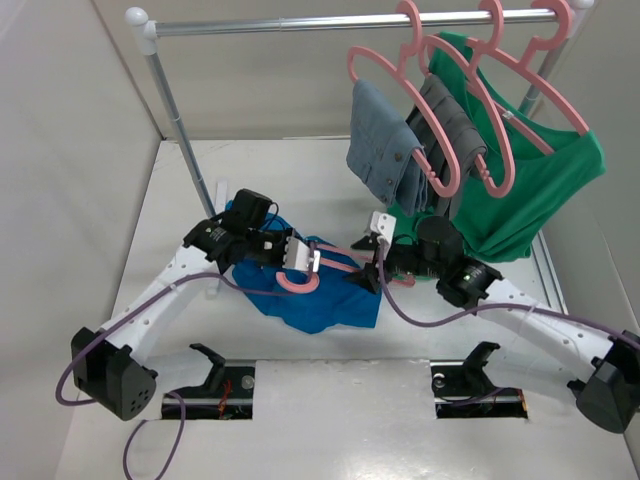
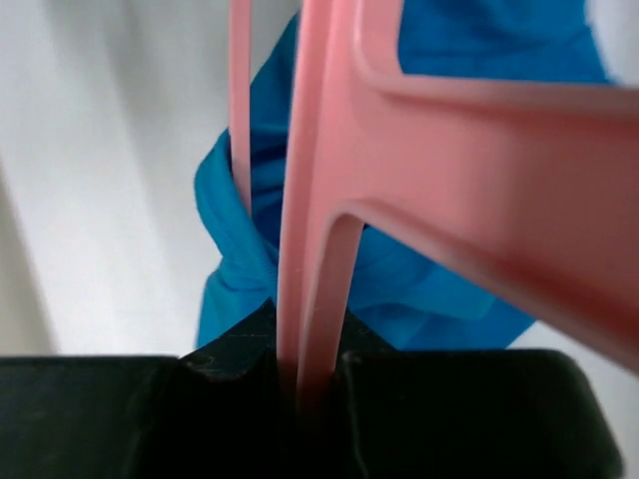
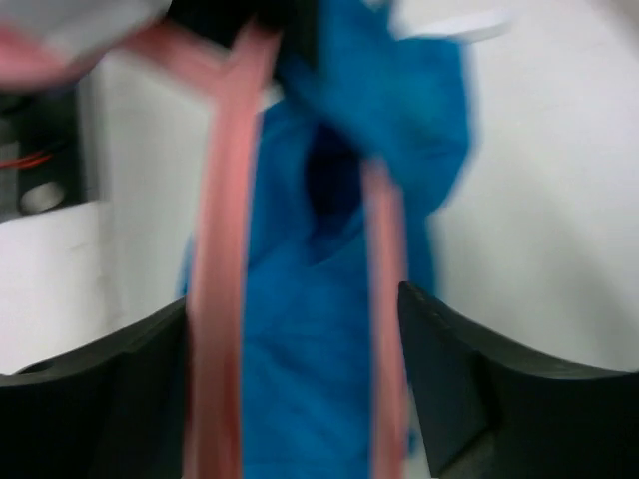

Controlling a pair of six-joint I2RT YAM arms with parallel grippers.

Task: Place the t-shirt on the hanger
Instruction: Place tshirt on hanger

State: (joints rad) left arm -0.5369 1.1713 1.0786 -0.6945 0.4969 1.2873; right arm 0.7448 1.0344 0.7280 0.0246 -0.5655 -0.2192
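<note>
The hanger's loose end sits outside the t-shirt, so next I leave the hanger to my left gripper and use my right gripper to pinch the t-shirt's cloth (image 1: pixel 348 301) below.
The blue t-shirt (image 1: pixel 330 305) lies crumpled on the white table between my two arms. The pink hanger (image 1: pixel 336 264) lies across it, with its hook (image 1: pixel 300 285) curving toward the near side. My left gripper (image 1: pixel 305 260) is shut on the hanger near the hook; in the left wrist view the pink bar (image 2: pixel 319 249) runs into the closed jaws, with the t-shirt (image 2: pixel 419 289) behind. My right gripper (image 1: pixel 372 265) is at the hanger's other end. In the blurred right wrist view its jaws stand wide apart around two hanger bars (image 3: pixel 215 329) and the t-shirt (image 3: pixel 300 349).
A metal clothes rack (image 1: pixel 165 90) stands at the back. On its rail hang pink hangers with grey garments (image 1: pixel 385 150) and a green shirt (image 1: pixel 540 185), close behind my right arm. Two black stands (image 1: pixel 215 365) sit at the near edge.
</note>
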